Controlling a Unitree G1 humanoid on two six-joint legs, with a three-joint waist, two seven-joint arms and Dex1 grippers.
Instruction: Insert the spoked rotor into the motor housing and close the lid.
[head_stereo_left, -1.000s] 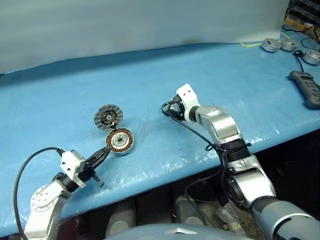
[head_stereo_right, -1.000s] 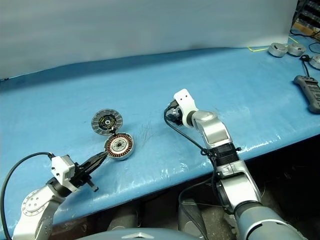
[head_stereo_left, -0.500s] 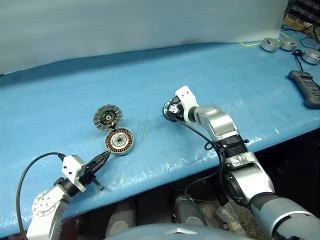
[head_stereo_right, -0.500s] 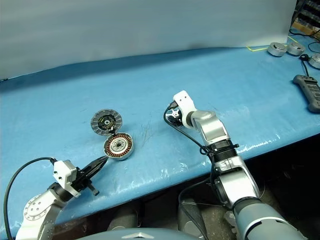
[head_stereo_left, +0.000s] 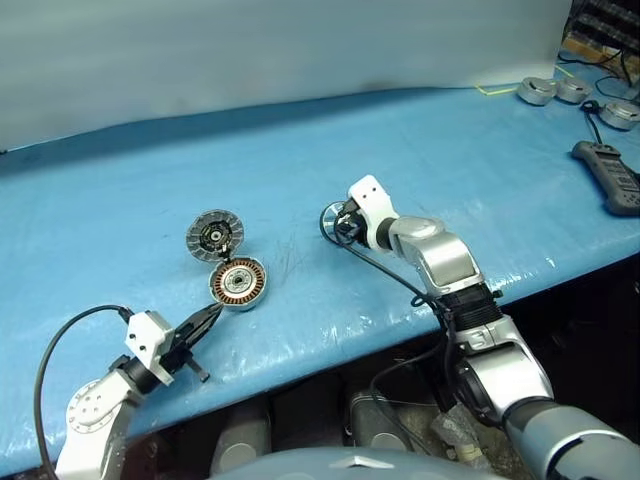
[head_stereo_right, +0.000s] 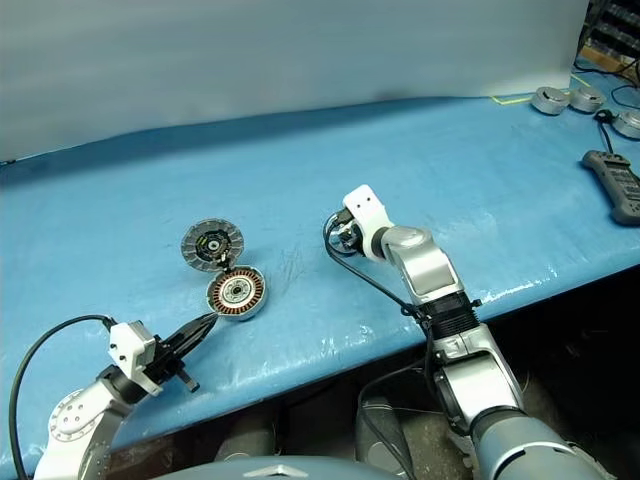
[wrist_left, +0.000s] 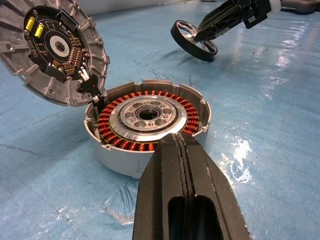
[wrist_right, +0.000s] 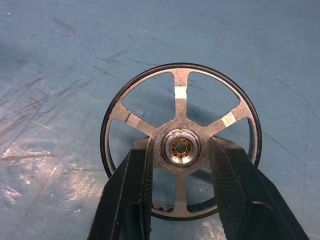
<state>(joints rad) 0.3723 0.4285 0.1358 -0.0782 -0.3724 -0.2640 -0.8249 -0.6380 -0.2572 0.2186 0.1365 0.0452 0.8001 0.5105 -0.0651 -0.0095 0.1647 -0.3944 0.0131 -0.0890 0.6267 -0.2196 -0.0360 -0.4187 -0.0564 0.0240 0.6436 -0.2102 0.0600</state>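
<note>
The robot's right gripper will release the spoked rotor over the copper windings inside the open motor housing (head_stereo_left: 236, 283).
The spoked rotor (wrist_right: 180, 95), black-rimmed with silver spokes, is held tilted just above the blue table (head_stereo_left: 420, 150). My right gripper (wrist_right: 180, 146) is shut on its hub, one finger on each side. To its left lies the motor housing (head_stereo_left: 238, 284), open, showing copper windings around a silver centre (wrist_left: 145, 117). The lid (head_stereo_left: 214, 235) stands swung back from the housing's far edge, with its inner face (wrist_left: 50, 50) in sight. My left gripper (head_stereo_left: 213, 312) is shut and empty, its tips just short of the housing's near wall (wrist_left: 177, 137).
Silver pucks (head_stereo_left: 540, 90) and a black handheld device (head_stereo_left: 612, 175) lie at the table's far right. The table's front edge (head_stereo_left: 330, 345) runs close below the housing. A black cable (head_stereo_left: 385, 265) trails from my right wrist over the table.
My right gripper's fingers have closed in on the rotor's hub, and the rotor has tipped up off the table. The left gripper has stayed shut by the housing.
</note>
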